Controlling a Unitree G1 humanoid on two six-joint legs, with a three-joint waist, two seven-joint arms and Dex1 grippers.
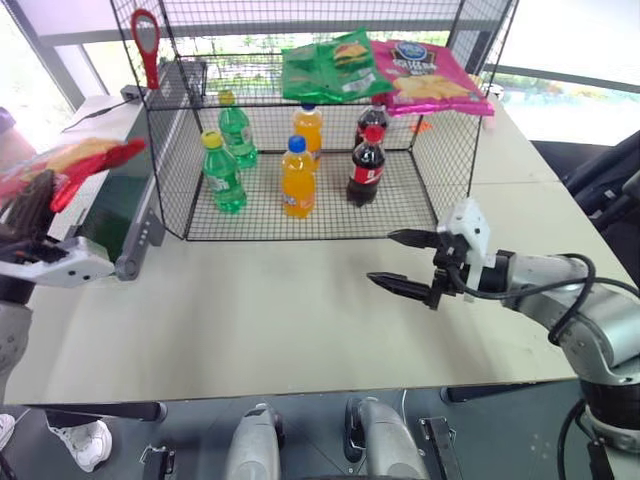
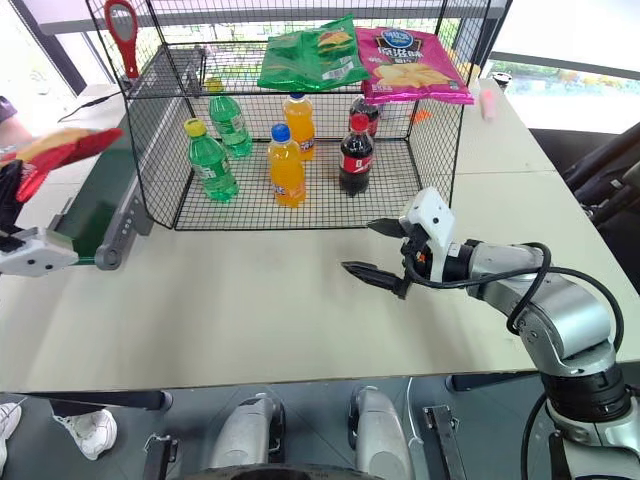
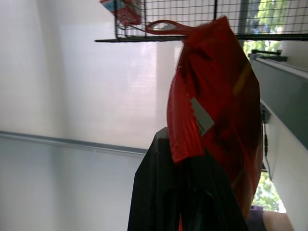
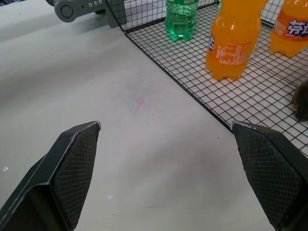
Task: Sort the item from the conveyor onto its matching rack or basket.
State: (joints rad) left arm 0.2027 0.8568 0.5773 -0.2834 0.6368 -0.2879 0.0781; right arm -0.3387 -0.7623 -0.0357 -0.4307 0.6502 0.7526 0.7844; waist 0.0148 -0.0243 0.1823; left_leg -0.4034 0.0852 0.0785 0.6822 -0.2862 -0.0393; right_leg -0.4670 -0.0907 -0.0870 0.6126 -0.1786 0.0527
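Observation:
The robot's left gripper needs to release the red chip bag into the right gripper before the front green and orange bottles [image 1: 259, 204]. The chip bag now hangs above the conveyor's belt.
The item, a shiny red chip bag [image 1: 88, 160], hangs in the air at the far left, above the conveyor's dark green belt [image 1: 112, 210]. My left gripper [image 1: 35, 205] is shut on the bag's lower end; in the left wrist view the black fingers [image 3: 163, 192] pinch the red foil [image 3: 216, 96]. The black wire cage's top shelf [image 1: 245, 78] lies further back, with a green bag [image 1: 325, 65] and a pink bag [image 1: 432, 75] on it. My right gripper [image 1: 385, 258] hovers open and holds nothing over the beige table in front of the cage.
Green [image 1: 222, 172], orange [image 1: 297, 178] and cola [image 1: 366, 165] bottles stand on the cage's lower wire floor. A red-rimmed paddle [image 1: 146, 40] hangs at the cage's left corner. The conveyor's grey roller end [image 1: 130, 265] sits beside the cage.

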